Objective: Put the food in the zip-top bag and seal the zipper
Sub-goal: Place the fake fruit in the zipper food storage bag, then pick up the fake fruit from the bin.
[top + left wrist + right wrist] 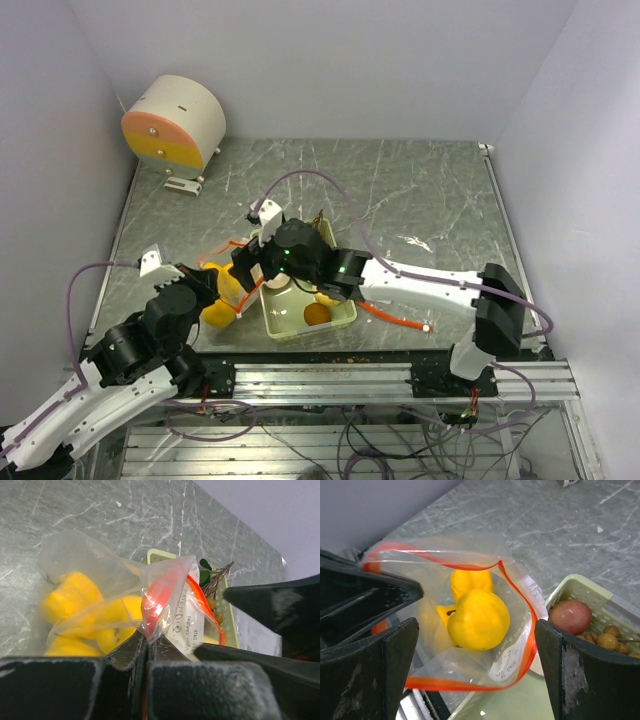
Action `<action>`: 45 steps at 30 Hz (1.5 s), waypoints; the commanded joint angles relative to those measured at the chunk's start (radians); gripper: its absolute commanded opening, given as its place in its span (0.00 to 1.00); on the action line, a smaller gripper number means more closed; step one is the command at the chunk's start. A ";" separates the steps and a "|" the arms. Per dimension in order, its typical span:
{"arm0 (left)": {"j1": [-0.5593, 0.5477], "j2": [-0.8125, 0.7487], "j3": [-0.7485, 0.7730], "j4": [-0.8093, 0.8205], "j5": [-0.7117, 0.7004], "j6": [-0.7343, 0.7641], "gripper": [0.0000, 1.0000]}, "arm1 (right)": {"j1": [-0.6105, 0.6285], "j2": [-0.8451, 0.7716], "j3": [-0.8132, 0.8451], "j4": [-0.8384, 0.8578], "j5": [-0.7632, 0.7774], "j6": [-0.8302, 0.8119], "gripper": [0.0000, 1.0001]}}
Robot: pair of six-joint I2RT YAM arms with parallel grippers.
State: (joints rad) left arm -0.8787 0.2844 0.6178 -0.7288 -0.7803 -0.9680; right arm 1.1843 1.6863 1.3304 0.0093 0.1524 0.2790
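Next, I close my right gripper on the round body of the yellow pear [327, 299] beside the orange fruit in the pale green tray.
The clear zip-top bag [470, 665] with its red zipper strip lies left of the pale green tray [572, 584]. Its mouth gapes open, and several yellow round fruits [479, 619] sit inside it. My left gripper [146, 641] is shut on the bag's edge by the zipper [157, 602]. My right gripper [475, 667] stands open right over the bag's mouth, one finger on each side, holding nothing. In the tray lie a reddish apple [570, 616], brown berries [607, 640] and an orange fruit [317, 313]. From above, the bag [222, 300] shows between both grippers.
A white and orange drum-shaped device [175, 125] stands at the back left. Another clear bag with an orange-red zipper strip [395, 318] lies on the table right of the tray [345, 318]. The metal rail [380, 378] runs along the near edge.
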 commanded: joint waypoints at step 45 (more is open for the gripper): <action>0.006 -0.019 0.025 -0.082 -0.078 -0.061 0.07 | -0.062 0.083 -0.259 -0.446 0.344 0.308 0.94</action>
State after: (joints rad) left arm -0.8787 0.2821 0.6182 -0.8066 -0.8333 -1.0214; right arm 1.1316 1.7370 1.0950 -0.4480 0.5003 0.5793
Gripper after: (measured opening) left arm 0.076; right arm 0.939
